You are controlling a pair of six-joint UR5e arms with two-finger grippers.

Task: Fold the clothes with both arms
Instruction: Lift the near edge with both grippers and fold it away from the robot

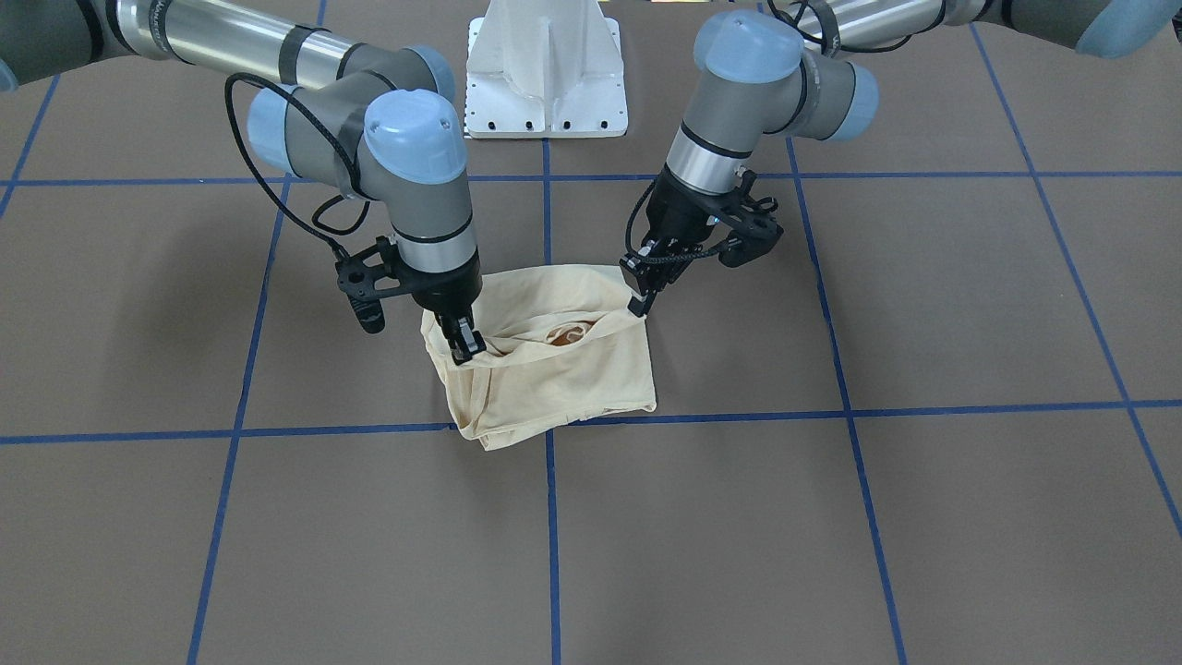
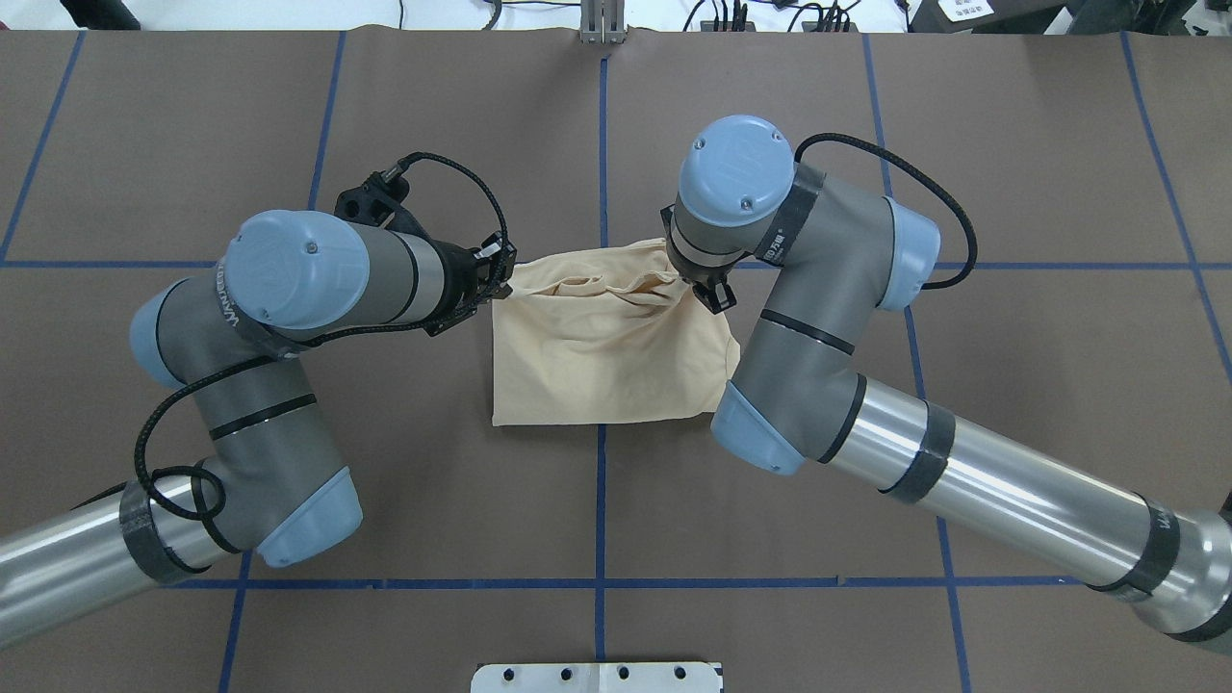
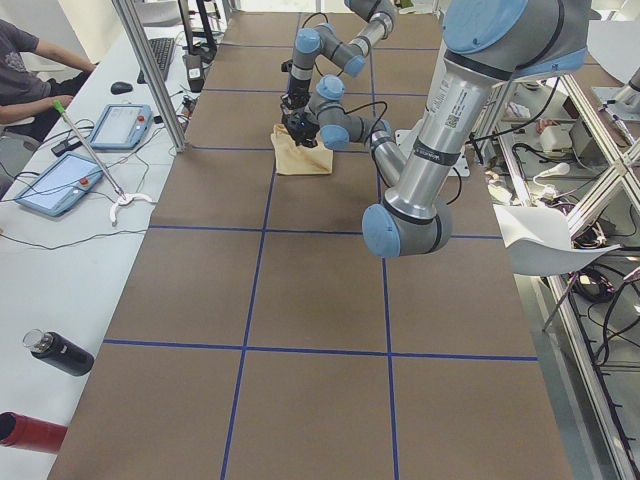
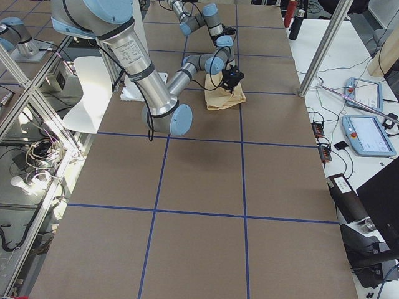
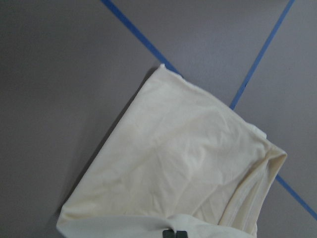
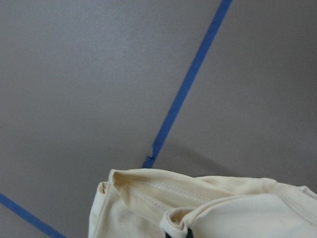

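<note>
The robot's left gripper needs to put the shirt's raised corner down just across the blue tape line (image 1: 668, 443) (image 5: 165, 38) by the bottom layer's corner.
The clothes are one pale cream-yellow shirt (image 1: 554, 369) folded into a compact rectangle (image 2: 602, 356) at the table's middle. The graphic is partly visible inside the fold. My left gripper (image 1: 639, 305) is shut on the upper layer's corner at the side away from the robot (image 2: 500, 279). My right gripper (image 1: 466, 346) is shut on the opposite corner of that same edge (image 2: 710, 294). That layer is raised slightly between them and sags in the middle. Each wrist view shows dark fingertips (image 5: 174, 233) (image 6: 178, 233) pinching cloth. The shirt (image 3: 300, 155) (image 4: 225, 99) looks small in the side views.
The white pedestal base (image 1: 547, 69) stands on the robot's side of the shirt. Blue tape lines (image 2: 601, 510) grid the brown table. A side bench holds tablets (image 3: 55, 185) (image 4: 371, 134) and bottles (image 3: 60, 352). A seated person (image 3: 25, 70) is at the bench.
</note>
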